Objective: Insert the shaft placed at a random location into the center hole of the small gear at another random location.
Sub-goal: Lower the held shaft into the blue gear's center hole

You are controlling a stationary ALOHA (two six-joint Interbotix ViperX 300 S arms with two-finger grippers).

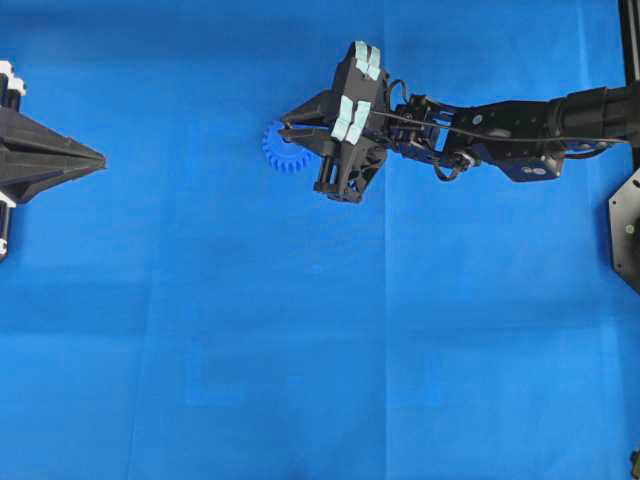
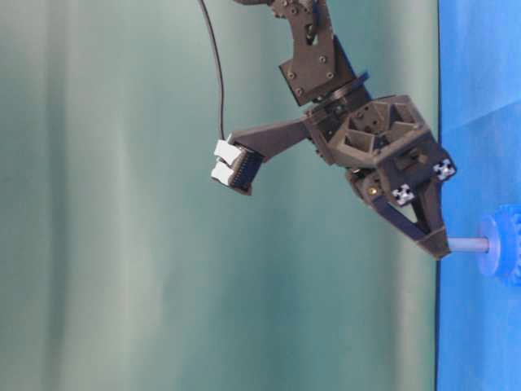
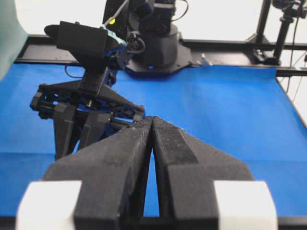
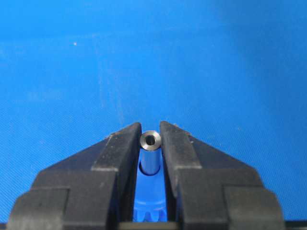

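Note:
The shaft will stand upright in the raised center of the blue small gear (image 1: 289,137) (image 4: 150,168) on the mat when my right gripper lets go of it.
The small gear (image 1: 277,150), bright blue and toothed, lies flat on the blue mat, half hidden under my right gripper (image 1: 287,124). That gripper is shut on the shaft (image 4: 150,140), a silvery pin held upright by its top end between the black fingertips. In the table-level view the shaft (image 2: 468,243) runs from the fingertips straight to the gear's raised hub (image 2: 491,244) and meets it. The center hole is hidden by the shaft's lower end. My left gripper (image 1: 100,160) rests far to the left, shut and empty, its jaws touching at the tips.
The blue mat (image 1: 320,340) covers the table. The right arm (image 1: 500,125) reaches in from the right edge, and a black mount (image 1: 625,220) stands at that edge. In the left wrist view the right arm's base (image 3: 153,43) stands at the mat's far side.

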